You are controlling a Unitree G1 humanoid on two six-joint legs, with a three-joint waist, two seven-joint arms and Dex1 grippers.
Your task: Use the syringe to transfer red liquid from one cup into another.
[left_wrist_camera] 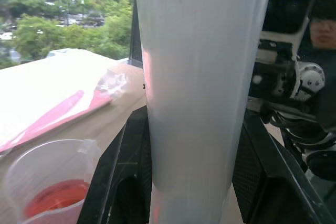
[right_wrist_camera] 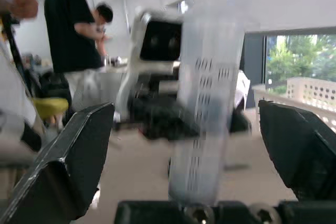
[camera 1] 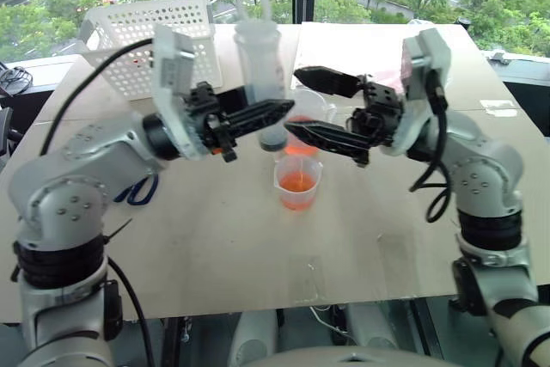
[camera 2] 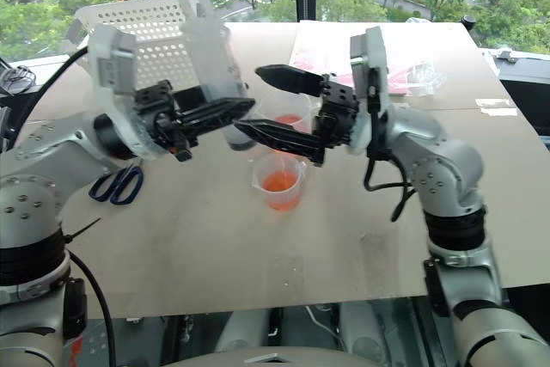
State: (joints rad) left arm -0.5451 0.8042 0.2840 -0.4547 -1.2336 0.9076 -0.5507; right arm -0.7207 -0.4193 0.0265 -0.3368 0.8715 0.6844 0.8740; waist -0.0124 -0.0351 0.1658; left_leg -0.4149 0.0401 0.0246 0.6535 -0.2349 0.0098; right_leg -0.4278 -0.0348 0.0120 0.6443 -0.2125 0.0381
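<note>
The robot's left gripper needs to release the syringe on the table (camera 1: 212, 173) between the blue-handled scissors and the smaller cup.
The syringe (camera 1: 258, 66), a wide clear barrel, stands upright above the table with my left gripper (camera 1: 273, 118) shut on its lower part. In the left wrist view the barrel (left_wrist_camera: 202, 93) sits between both black fingers (left_wrist_camera: 123, 182). My right gripper (camera 1: 292, 100) is open wide just right of the syringe, its jaws level, one behind the other, and touching nothing. In the right wrist view the marked barrel (right_wrist_camera: 205, 114) stands between its spread fingers. Below the grippers the smaller cup (camera 1: 298, 185) holds red liquid (camera 1: 298, 181). The larger handled cup (camera 1: 311, 107) stands behind it, red liquid (camera 1: 301, 146) in its bottom.
A white perforated basket (camera 1: 150, 40) stands at the back left of the table (camera 1: 215, 247). Blue-handled scissors (camera 2: 116, 185) lie at the left, under my left arm. A pink plastic packet (camera 2: 412, 75) lies at the back right. People (right_wrist_camera: 73, 30) stand in the room.
</note>
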